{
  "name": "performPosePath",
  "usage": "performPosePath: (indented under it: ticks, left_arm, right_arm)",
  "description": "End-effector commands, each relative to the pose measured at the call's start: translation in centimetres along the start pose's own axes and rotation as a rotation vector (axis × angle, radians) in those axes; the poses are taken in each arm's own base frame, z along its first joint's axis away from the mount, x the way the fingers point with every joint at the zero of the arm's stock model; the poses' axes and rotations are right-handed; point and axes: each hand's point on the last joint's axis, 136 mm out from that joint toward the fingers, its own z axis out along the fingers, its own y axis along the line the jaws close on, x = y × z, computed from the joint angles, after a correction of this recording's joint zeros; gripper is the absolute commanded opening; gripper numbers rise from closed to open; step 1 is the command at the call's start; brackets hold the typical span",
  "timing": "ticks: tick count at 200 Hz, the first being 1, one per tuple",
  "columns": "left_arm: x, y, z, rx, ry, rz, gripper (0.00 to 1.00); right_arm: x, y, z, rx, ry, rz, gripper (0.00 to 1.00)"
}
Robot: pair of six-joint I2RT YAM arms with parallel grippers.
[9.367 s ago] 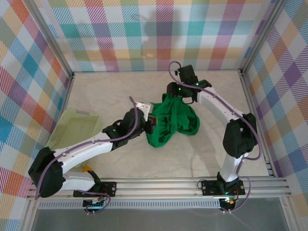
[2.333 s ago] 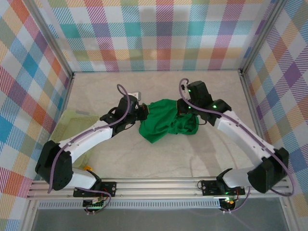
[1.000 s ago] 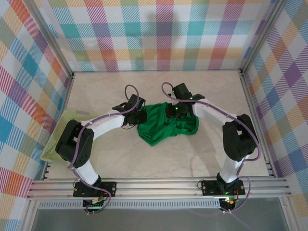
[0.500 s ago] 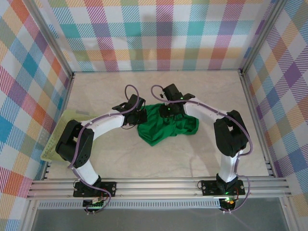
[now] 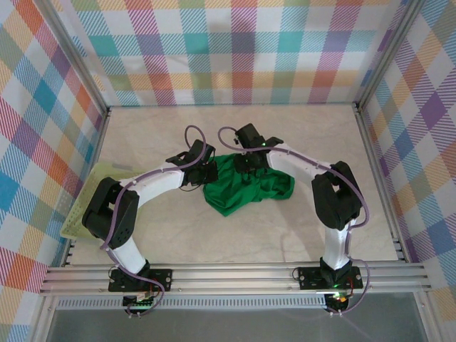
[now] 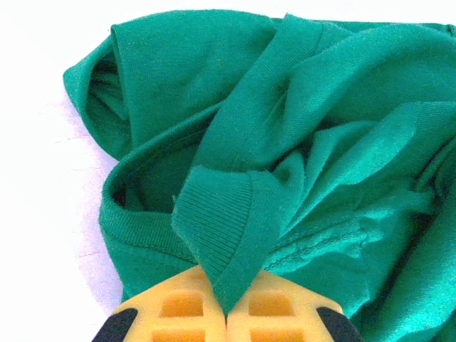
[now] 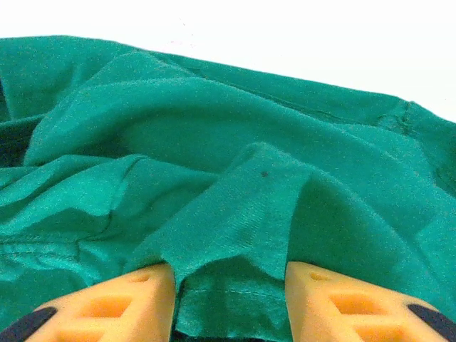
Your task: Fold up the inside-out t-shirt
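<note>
My right gripper has a wide tented fold between its open fingers, so it should back off and pinch the stitched hem [image 7: 231, 310] behind the fold before it lifts the t-shirt.
The inside-out t-shirt [image 5: 249, 192] lies crumpled in a bright green heap at the middle of the table. My left gripper [image 5: 206, 173] sits at its left edge. In the left wrist view the yellow fingers [image 6: 178, 313] are shut on a ribbed fold of the t-shirt [image 6: 221, 228], which rises out of the left gripper [image 6: 228, 313]. My right gripper [image 5: 244, 165] rests on the heap's upper edge. In the right wrist view the right gripper [image 7: 229, 274] stands open, and a loose tented fold of the t-shirt [image 7: 235, 206] lies between its fingers [image 7: 142, 299].
A pale yellow-green mesh basket [image 5: 75, 217] sits at the left edge, partly under the left arm. Plaid walls and metal frame posts [image 5: 370, 135] close in the table. Bare tabletop [image 5: 235, 242] stretches in front of the heap.
My right gripper has slid left along the heap's upper edge and its jaws have stayed part open. The left arm has moved lower and kept its hold on the cloth.
</note>
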Motion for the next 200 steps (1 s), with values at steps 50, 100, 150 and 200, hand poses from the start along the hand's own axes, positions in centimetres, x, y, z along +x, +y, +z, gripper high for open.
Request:
performPosePath:
  ticks: [50, 100, 150, 200]
  left_arm:
    - [-0.5, 0.0, -1.1, 0.006, -0.022, 0.003, 0.0]
    - [-0.8, 0.1, -1.3, -0.003, -0.031, 0.003, 0.0]
    - [-1.7, 0.2, -2.0, 0.002, -0.061, -0.008, 0.0]
    - [-2.5, 0.2, -2.7, 0.013, -0.076, -0.023, 0.0]
  right_arm:
    - [0.8, 0.1, 1.1, 0.049, 0.049, -0.051, 0.44]
    - [0.4, -0.2, -0.8, 0.069, 0.017, -0.057, 0.23]
    - [-0.4, -0.6, -3.7, 0.074, -0.042, -0.066, 0.05]
    - [-0.7, -0.5, -6.4, 0.052, -0.087, -0.066, 0.05]
